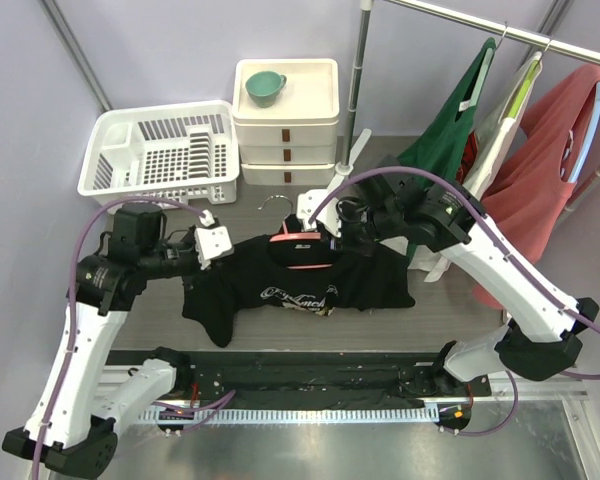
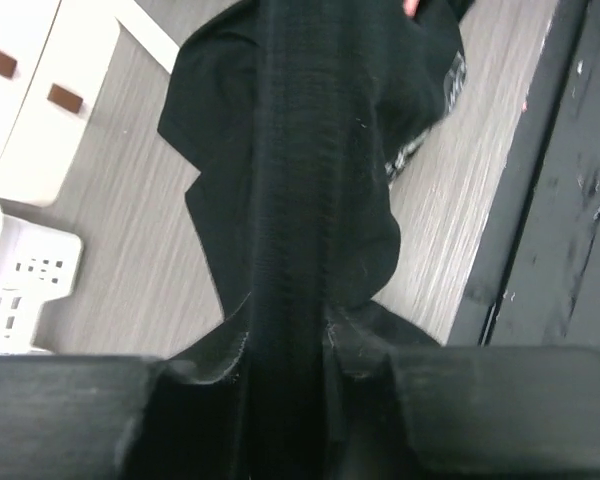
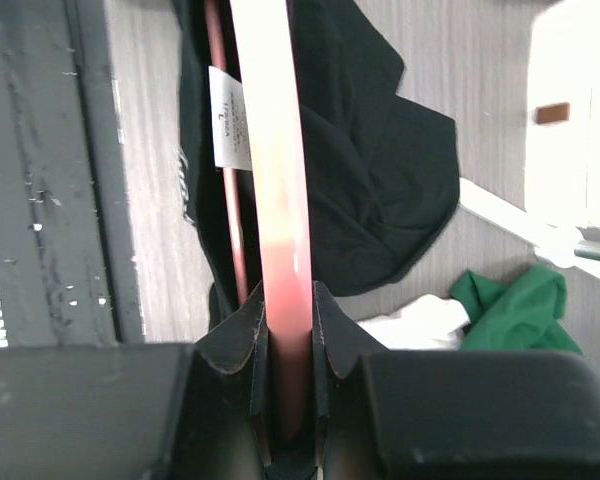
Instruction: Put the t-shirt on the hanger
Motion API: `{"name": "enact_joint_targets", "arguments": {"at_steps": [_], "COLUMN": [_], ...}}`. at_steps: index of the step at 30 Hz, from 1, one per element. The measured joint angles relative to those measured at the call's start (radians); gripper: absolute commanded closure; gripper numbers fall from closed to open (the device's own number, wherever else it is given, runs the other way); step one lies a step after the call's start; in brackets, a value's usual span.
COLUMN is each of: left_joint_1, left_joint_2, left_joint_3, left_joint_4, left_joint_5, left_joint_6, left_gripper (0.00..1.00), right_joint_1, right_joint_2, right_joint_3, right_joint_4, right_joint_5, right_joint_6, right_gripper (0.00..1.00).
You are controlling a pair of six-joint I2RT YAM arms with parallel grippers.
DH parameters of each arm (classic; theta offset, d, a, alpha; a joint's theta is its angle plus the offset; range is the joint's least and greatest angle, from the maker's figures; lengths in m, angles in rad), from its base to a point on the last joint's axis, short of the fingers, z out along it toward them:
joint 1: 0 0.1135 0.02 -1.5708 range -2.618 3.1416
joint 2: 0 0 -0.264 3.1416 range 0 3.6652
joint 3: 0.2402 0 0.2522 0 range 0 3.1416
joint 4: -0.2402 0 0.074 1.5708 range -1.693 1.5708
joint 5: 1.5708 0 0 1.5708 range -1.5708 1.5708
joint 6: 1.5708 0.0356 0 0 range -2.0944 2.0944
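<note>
The t-shirt's shoulder is held by my left gripper far out from the hanger, so it should open and take the fabric closer to the collar's edge (image 1: pixel 266 252).
The black t-shirt (image 1: pixel 300 285) hangs stretched between both arms above the table, white print facing up. Its collar sits around the pink hanger (image 1: pixel 302 240), whose metal hook (image 1: pixel 272 203) points toward the back. My left gripper (image 1: pixel 223 245) is shut on the shirt's left shoulder; in the left wrist view a taut ridge of black fabric (image 2: pixel 290 200) runs up from between the fingers (image 2: pixel 212 350). My right gripper (image 1: pixel 332 226) is shut on the hanger, and the pink bar (image 3: pixel 275 180) passes straight between its fingers (image 3: pixel 238 330), with the shirt's white label (image 3: pixel 228 115) beside it.
A white dish rack (image 1: pixel 162 155) and a white drawer unit (image 1: pixel 285 120) with a teal cup (image 1: pixel 264 87) stand at the back. On the rail at the right hang a dark green garment (image 1: pixel 450 135) and a salmon-red garment (image 1: pixel 545 160). A dark strip (image 1: pixel 300 378) edges the table's front.
</note>
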Motion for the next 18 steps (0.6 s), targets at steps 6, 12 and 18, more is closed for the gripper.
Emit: {"name": "enact_joint_targets", "arguments": {"at_steps": [6,12,18], "left_joint_1": [0.005,0.000,-0.047], "left_joint_2": [0.027,0.008,0.067], "left_joint_3": [0.130,0.130,0.109], "left_joint_4": [-0.118,-0.071,0.016], "left_joint_5": [0.009,0.079,0.108], "left_joint_6": [0.067,-0.006,-0.075], "left_gripper": [0.38,0.27,0.23], "right_joint_1": [-0.007,-0.010,-0.002], "right_joint_2": [-0.018,-0.010,0.039], "right_joint_3": [-0.072,-0.064,0.006], "right_joint_4": [-0.006,-0.024,-0.025], "right_joint_5": [0.076,0.074,0.047], "right_joint_6": [-0.024,-0.023,-0.006], "right_gripper": [0.99,0.99,0.99]}}
